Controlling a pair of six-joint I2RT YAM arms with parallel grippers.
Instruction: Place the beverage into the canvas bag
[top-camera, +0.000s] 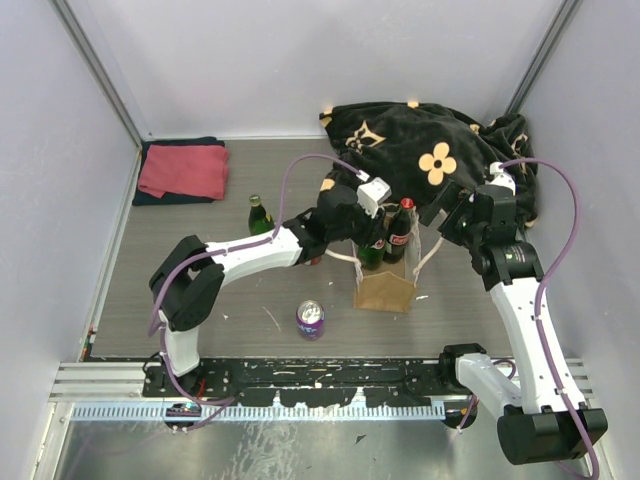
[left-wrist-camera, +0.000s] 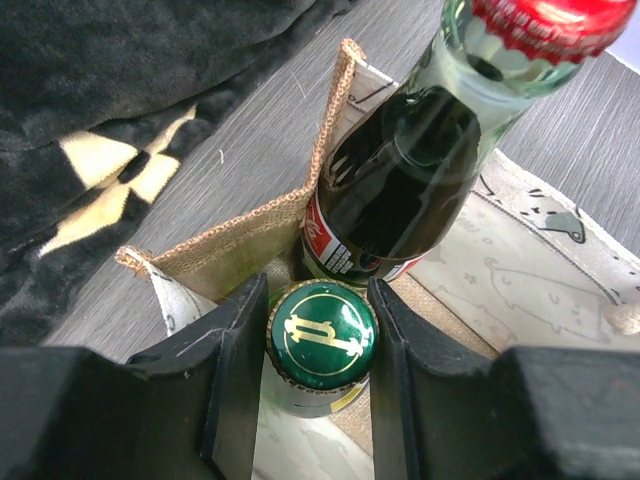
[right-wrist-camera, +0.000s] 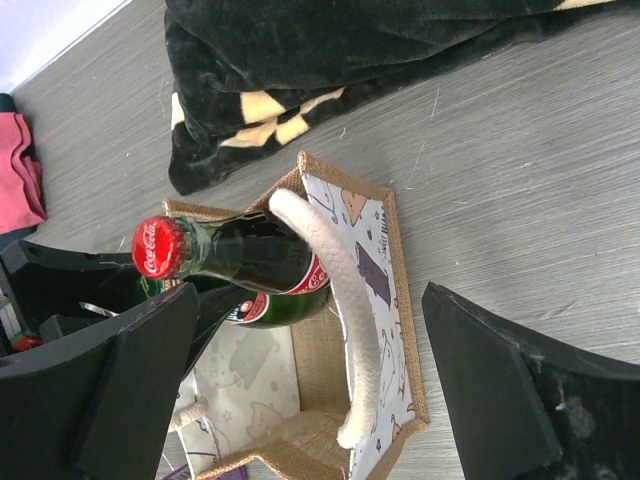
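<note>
Next, my left gripper lets go of the green bottle inside the tan canvas bag (top-camera: 372, 258) (left-wrist-camera: 318, 385), next to the cola bottle with the red cap.
The tan canvas bag (top-camera: 384, 290) stands upright mid-table with cream rope handles (right-wrist-camera: 350, 310). A red-capped cola bottle (top-camera: 400, 232) stands inside it, also in the left wrist view (left-wrist-camera: 400, 170) and the right wrist view (right-wrist-camera: 250, 255). My left gripper (top-camera: 368, 228) (left-wrist-camera: 318, 300) is shut on the gold-and-green cap of a green bottle (left-wrist-camera: 322, 335), which is lowered into the bag beside the cola bottle. My right gripper (top-camera: 445, 215) (right-wrist-camera: 310, 300) is wide open at the bag's right side; one rope handle lies between its fingers, untouched.
A second green bottle (top-camera: 259, 215) stands left of the bag. A purple can (top-camera: 310, 319) stands near the front. A black flower-patterned blanket (top-camera: 430, 150) lies behind the bag. A folded red towel (top-camera: 185, 170) lies at the back left.
</note>
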